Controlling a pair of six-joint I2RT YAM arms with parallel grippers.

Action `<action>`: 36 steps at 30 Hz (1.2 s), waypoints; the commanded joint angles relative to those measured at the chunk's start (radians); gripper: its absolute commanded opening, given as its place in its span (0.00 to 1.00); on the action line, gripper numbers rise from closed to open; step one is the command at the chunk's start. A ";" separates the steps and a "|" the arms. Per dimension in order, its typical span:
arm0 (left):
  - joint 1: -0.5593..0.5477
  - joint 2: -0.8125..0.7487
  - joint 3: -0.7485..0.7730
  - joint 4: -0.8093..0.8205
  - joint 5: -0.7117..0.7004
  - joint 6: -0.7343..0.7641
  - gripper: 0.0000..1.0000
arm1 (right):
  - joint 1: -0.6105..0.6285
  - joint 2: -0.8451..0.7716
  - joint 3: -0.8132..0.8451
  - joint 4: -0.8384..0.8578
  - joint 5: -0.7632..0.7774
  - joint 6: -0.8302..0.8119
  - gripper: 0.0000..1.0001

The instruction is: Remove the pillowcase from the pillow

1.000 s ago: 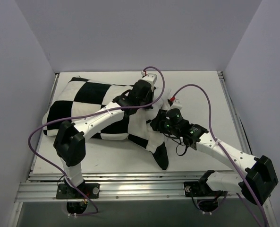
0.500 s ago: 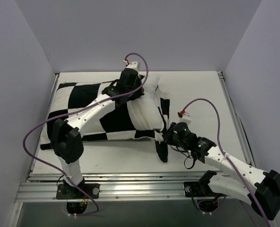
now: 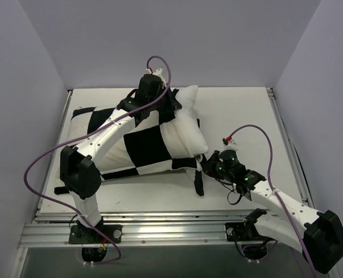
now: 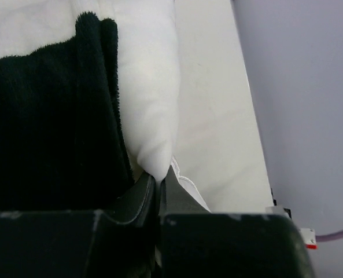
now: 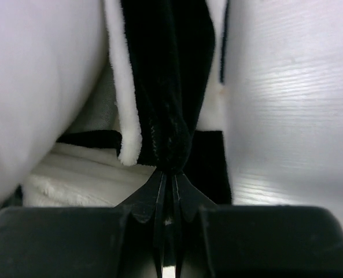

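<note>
Next, my right gripper takes the pillow's near corner [image 3: 198, 146] before my left gripper pulls the pillowcase, as it is pinching the pillowcase's black fold beside the bulging pillow.
The black-and-white checkered pillowcase [image 3: 137, 148] lies at the left-middle of the table. The plain white pillow [image 3: 186, 123] sticks out of its right end. My left gripper [image 3: 172, 105] is at the pillow's far corner, shut on a pinch of the white pillow fabric [image 4: 154, 104]; the gripper [image 4: 159, 178] has black pillowcase fabric [image 4: 50, 133] to its left. My right gripper [image 3: 206, 167] is at the pillowcase's open near-right end, shut on a bunched black fold of the pillowcase [image 5: 168, 87], which meets the gripper [image 5: 170, 172] at the fingertips.
The white table [image 3: 246, 116] is walled by grey panels at the back and on both sides. A loose black flap of the pillowcase [image 3: 199, 184] trails toward the front edge. Purple cables [image 3: 252, 130] loop above both arms.
My left gripper has moved toward the back wall with the pillow, and more white pillow shows outside the case. My right gripper has drawn back toward the front right with the pillowcase's edge.
</note>
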 commanded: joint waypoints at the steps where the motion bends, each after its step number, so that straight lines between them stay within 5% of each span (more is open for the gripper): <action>1: -0.025 -0.051 0.090 0.194 0.139 -0.079 0.02 | -0.012 0.012 -0.046 0.192 -0.102 -0.033 0.00; 6: -0.085 -0.069 0.087 0.210 0.152 -0.076 0.02 | -0.012 0.073 -0.051 0.404 -0.188 -0.045 0.04; 9: -0.124 -0.076 0.072 0.224 0.135 -0.047 0.02 | -0.012 0.115 -0.040 0.441 -0.216 -0.065 0.21; 13: -0.156 -0.085 0.022 0.179 0.057 0.044 0.10 | -0.017 0.037 -0.012 0.273 -0.155 -0.108 0.49; 15: -0.154 -0.111 -0.024 0.174 0.009 0.080 0.20 | -0.017 -0.018 0.008 0.186 -0.103 -0.137 0.60; 19: -0.168 -0.233 -0.167 0.164 -0.149 0.151 0.66 | -0.017 -0.194 0.043 -0.098 -0.024 -0.195 0.80; 23: -0.182 -0.359 -0.290 0.127 -0.291 0.186 0.87 | -0.015 -0.305 0.103 -0.273 -0.004 -0.231 0.86; 26: -0.184 -0.468 -0.404 0.078 -0.358 0.168 0.92 | -0.014 -0.331 0.147 -0.300 -0.041 -0.234 0.87; 36: -0.162 -0.735 -0.788 -0.145 -0.497 -0.051 0.91 | 0.008 -0.098 0.169 -0.053 -0.210 -0.217 0.91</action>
